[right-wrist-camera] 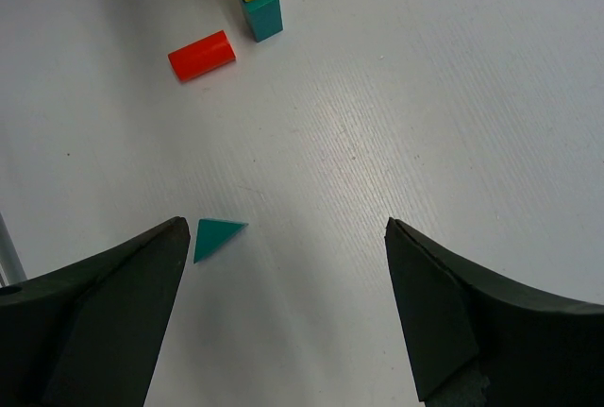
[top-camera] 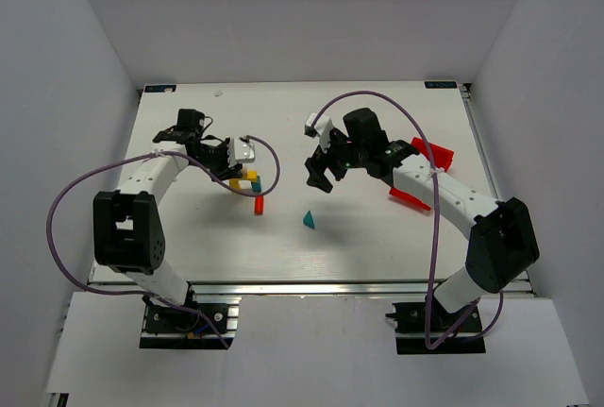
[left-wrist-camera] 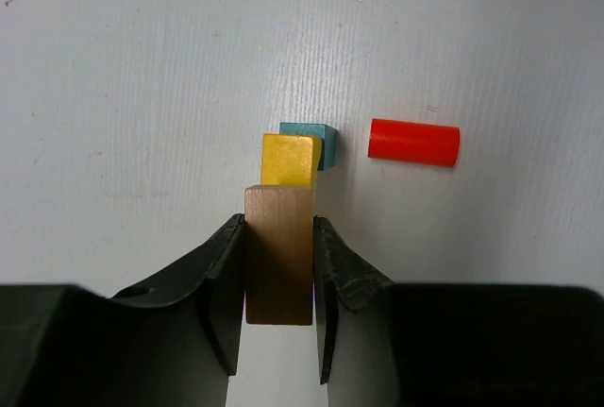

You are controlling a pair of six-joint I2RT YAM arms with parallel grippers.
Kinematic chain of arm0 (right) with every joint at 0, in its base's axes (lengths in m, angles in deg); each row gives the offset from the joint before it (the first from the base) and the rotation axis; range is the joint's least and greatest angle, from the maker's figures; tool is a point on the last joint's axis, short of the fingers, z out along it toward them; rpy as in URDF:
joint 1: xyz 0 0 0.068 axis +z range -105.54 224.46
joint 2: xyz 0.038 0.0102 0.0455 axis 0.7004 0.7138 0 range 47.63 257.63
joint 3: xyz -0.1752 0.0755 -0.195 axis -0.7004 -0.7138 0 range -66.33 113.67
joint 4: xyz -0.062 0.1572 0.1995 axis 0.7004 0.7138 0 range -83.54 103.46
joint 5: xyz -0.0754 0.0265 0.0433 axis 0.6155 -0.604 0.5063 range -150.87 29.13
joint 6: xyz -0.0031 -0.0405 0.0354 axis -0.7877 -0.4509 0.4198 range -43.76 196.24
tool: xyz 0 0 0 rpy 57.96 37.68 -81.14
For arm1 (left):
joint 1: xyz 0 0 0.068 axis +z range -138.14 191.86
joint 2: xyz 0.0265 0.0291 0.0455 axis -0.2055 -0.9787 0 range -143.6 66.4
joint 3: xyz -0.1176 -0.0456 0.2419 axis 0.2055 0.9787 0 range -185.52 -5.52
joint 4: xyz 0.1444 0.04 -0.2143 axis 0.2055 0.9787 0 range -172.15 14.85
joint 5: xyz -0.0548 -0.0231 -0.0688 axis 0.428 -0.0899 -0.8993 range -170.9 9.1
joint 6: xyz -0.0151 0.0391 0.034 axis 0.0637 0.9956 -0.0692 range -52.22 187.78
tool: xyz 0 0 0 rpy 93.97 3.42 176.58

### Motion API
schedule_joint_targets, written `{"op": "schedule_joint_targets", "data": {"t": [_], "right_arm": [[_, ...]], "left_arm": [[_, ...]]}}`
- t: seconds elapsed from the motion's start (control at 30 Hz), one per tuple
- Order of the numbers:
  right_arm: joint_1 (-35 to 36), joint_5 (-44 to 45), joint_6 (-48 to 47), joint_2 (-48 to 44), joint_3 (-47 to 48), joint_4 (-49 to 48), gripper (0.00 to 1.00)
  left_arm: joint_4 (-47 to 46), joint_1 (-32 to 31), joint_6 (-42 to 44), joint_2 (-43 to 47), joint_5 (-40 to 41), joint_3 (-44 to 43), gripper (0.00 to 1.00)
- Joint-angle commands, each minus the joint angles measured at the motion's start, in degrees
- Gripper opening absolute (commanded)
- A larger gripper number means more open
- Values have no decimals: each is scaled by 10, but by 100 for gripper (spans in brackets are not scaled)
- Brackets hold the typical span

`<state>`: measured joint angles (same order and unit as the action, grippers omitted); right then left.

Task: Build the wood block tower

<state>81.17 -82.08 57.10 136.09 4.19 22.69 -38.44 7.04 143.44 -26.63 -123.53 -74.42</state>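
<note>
My left gripper should set the plain tan block free on top of the yellow blocks (top-camera: 245,172) (left-wrist-camera: 288,242), at a spot close by the teal cube.
My left gripper (left-wrist-camera: 279,223) is shut on a plain tan block (left-wrist-camera: 278,265), which stands just in front of a yellow block (left-wrist-camera: 289,160). A teal cube (left-wrist-camera: 311,135) sits right under the yellow one. A red cylinder (left-wrist-camera: 413,143) lies on its side to their right. In the top view the left gripper (top-camera: 231,167) hovers over this cluster at the yellow block (top-camera: 248,178), with the red cylinder (top-camera: 259,204) nearby. My right gripper (right-wrist-camera: 285,228) is open above the table and holds nothing. A teal triangle (right-wrist-camera: 215,235) lies near its left finger and shows in the top view as the teal triangle (top-camera: 308,220).
A red plastic bin (top-camera: 431,154) lies at the right, partly behind the right arm. White walls close in the white table (top-camera: 377,237) on three sides. The right gripper (top-camera: 319,173) hangs mid-table.
</note>
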Motion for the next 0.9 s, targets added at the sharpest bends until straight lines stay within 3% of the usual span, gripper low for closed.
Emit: {"op": "schedule_joint_targets", "data": {"t": [0.0,0.87], "right_arm": [[-2,-10,-6,-1,28,-4,89],[-4,-12,-20,3,30,11,89]], "left_arm": [[9,3,11,-4,-25,-24,0],[50,-1,37,-48,-45,-66,2]]}}
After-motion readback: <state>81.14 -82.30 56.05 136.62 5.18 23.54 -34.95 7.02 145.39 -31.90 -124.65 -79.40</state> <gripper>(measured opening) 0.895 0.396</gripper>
